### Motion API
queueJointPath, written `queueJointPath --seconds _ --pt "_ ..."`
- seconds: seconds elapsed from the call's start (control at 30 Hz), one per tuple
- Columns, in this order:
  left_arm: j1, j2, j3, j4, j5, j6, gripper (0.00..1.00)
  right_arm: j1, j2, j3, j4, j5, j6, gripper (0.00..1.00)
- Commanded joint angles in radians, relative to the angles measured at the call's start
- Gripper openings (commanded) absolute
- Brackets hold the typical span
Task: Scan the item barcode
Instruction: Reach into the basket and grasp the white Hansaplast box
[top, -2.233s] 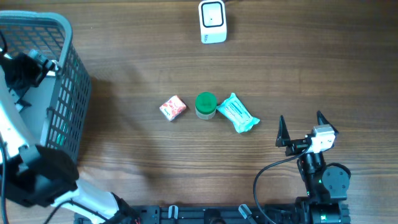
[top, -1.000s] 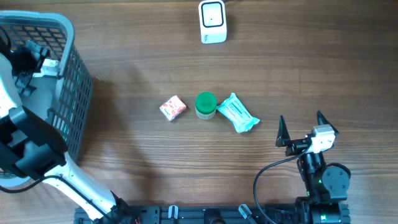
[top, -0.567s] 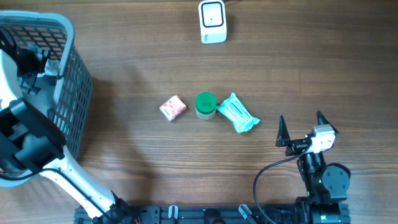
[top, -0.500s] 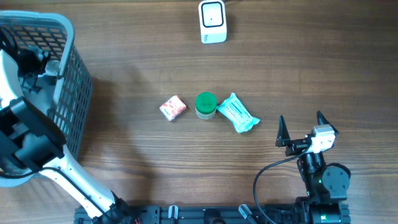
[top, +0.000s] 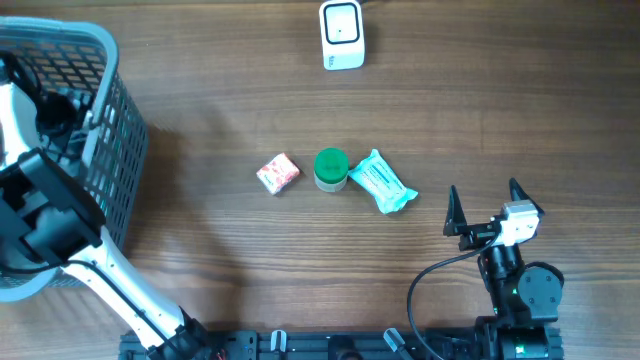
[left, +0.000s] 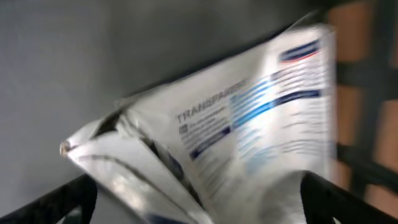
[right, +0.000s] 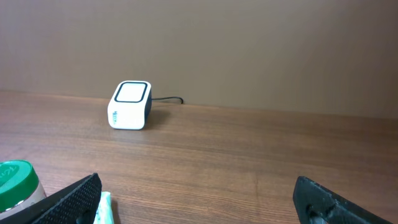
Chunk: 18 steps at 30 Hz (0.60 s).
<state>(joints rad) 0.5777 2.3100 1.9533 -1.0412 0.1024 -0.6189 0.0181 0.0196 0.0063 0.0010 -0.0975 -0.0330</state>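
The white packet lies slanted between the left gripper's open fingers, so the robot should line that gripper up square with the packet and close on its sides (left: 326, 134) before lifting.
A crumpled white packet (left: 249, 124) with blue print lies on the floor of the grey basket (top: 110, 150). My left gripper (left: 199, 205) hangs right over it, open, one finger on each side and neither pressing the wrapper. From overhead, the left gripper (top: 58, 108) is down inside the basket. The white scanner (top: 342, 34) stands at the table's far edge and also appears in the right wrist view as the scanner (right: 130, 105). My right gripper (top: 483, 190) rests open near the front right, with nothing between its fingers (right: 74, 199).
A pink packet (top: 278, 174), a green-lidded jar (top: 331, 169) and a teal packet (top: 382, 182) lie in a row mid-table. The jar (right: 15, 180) and teal packet (right: 102, 202) sit just left of my right gripper. The basket's tall mesh walls surround the left arm.
The left wrist has shifted slightly right and sunk deeper into the basket, closer to the white packet. The right arm and the items on the table have not moved.
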Motion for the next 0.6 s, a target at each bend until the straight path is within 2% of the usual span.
queueJointPath --seconds 0.0,0.2,0.23,0.33,0.47,0.57 --pt "0.002 0.042 -0.007 -0.026 0.008 -0.004 1.0 0.004 -0.003 -0.001 0.005 -0.015 -0.019 1.0" --pt "0.004 0.042 -0.007 -0.076 -0.104 -0.053 1.0 0.004 -0.003 -0.001 0.006 -0.015 -0.018 1.0" --pt "0.008 0.042 -0.007 -0.114 -0.158 -0.078 0.95 0.004 -0.003 -0.001 0.006 -0.015 -0.019 1.0" --pt "0.019 0.042 -0.007 -0.145 -0.165 -0.078 0.77 0.004 -0.003 -0.001 0.005 -0.015 -0.018 1.0" --pt "0.066 0.041 -0.007 -0.229 -0.184 -0.079 0.75 0.004 -0.003 -0.001 0.005 -0.015 -0.019 1.0" --pt "0.126 0.028 -0.007 -0.32 -0.186 -0.097 0.8 0.004 -0.003 -0.001 0.005 -0.015 -0.018 1.0"
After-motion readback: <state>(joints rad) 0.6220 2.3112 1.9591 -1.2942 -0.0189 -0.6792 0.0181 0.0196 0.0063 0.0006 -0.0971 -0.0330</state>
